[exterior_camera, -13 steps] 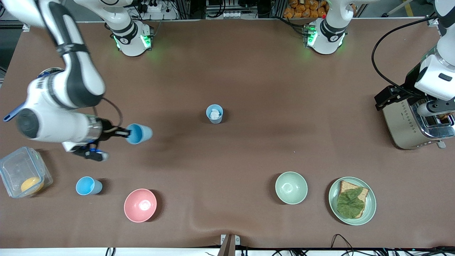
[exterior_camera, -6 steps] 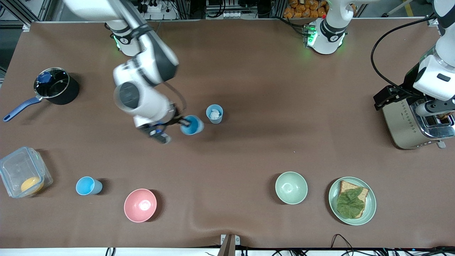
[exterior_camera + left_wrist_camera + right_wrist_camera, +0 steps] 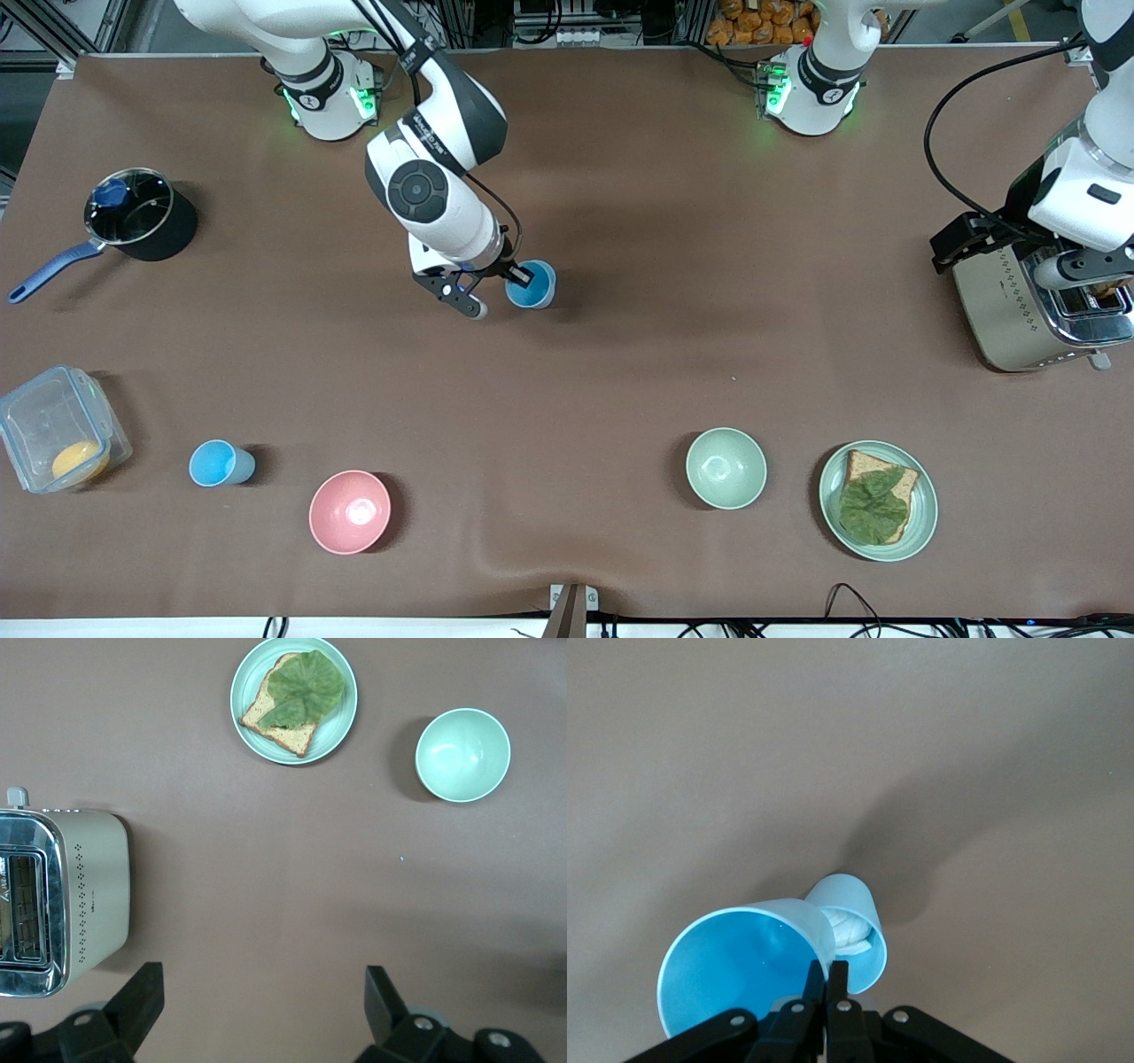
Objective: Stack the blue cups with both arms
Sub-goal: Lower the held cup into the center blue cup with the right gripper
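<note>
My right gripper is to let go of the light-blue cup inside the second blue cup (image 3: 533, 276) (image 3: 855, 941) that stands in the middle of the table.
My right gripper (image 3: 519, 276) is shut on the rim of a light-blue cup (image 3: 529, 291) and holds it tilted, just over a second blue cup that stands mid-table. In the right wrist view the fingertips (image 3: 830, 973) pinch the held cup's wall (image 3: 735, 970), and the standing cup (image 3: 852, 926) shows white crumpled stuff inside. A third blue cup (image 3: 220, 463) stands near the front camera toward the right arm's end. My left gripper (image 3: 263, 997) is open and empty, up in the air beside the toaster, and that arm waits.
A toaster (image 3: 1019, 310) stands at the left arm's end. A green bowl (image 3: 726, 467), a plate with bread and lettuce (image 3: 877, 501) and a pink bowl (image 3: 349, 511) lie near the front camera. A dark pot (image 3: 137, 217) and a clear box (image 3: 58, 439) are at the right arm's end.
My right arm has carried the blue cup from the right arm's end of the table to the middle, and it is now over the standing cup. The left arm has not moved.
</note>
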Motion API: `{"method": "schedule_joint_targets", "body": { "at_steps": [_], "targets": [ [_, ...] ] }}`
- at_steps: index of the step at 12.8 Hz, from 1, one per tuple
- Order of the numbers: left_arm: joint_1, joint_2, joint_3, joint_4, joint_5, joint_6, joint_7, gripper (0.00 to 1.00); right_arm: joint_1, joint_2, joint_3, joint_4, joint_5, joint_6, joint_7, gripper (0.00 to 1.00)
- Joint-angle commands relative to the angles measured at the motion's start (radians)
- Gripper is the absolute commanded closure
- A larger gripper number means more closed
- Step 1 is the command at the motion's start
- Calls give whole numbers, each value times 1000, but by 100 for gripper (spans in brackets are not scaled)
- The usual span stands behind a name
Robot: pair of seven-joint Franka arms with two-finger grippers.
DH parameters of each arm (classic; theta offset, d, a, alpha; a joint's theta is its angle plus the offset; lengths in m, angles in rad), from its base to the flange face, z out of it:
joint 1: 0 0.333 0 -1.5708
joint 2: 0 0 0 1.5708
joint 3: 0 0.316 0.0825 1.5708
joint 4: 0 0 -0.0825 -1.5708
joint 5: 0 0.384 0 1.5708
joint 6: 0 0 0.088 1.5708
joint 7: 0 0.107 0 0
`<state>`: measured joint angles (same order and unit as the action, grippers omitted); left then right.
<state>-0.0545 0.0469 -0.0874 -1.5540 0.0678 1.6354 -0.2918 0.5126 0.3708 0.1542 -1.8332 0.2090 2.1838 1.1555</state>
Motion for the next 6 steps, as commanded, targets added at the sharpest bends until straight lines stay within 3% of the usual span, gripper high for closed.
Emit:
{"method": "schedule_joint_targets", "body": {
  "at_steps": [1,6],
  "targets": [
    [7,-21,0,-18,-25,-9,17,0,13,-32,-4,-17,-2,-27,41,100],
    [7,-16,1,-20,-25,-9,17,0,53,-30,-5,-23,-63,-88,116,100]
  ]
}}
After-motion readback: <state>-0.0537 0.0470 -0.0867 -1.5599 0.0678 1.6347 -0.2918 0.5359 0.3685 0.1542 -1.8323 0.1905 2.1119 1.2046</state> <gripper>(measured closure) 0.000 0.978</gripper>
